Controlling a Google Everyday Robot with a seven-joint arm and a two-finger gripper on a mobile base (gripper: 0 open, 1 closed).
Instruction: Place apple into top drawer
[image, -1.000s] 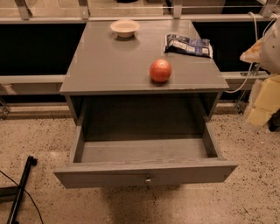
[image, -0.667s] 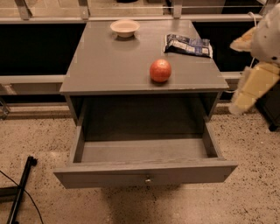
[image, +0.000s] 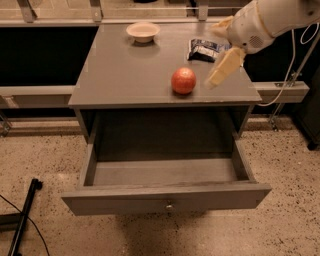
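The gripper should next go to the red-orange apple and close on the apple's side (image: 191, 79) facing the dark snack bag.
The red-orange apple (image: 183, 81) sits on the grey cabinet top (image: 125, 75), near its front edge and right of centre. The top drawer (image: 165, 196) is pulled out wide below it and its inside is empty; a small metal knob (image: 169, 205) sits at the centre of its front panel. My gripper (image: 213, 56) reaches in from the upper right on a white arm. It hangs just right of the apple, a little above the cabinet top, not touching it. Its cream fingers (image: 223, 66) are spread apart and hold nothing.
A cream shallow bowl (image: 143, 31) stands at the back of the cabinet top. A dark snack bag (image: 204, 49) lies at the back right, under my gripper. A black stand (image: 22, 220) lies on the speckled floor at the lower left. Cables (image: 292, 75) hang at the right.
My arm has swung in from the right edge of the picture to a spot over the cabinet top, close beside the apple. The apple and the drawer have not moved.
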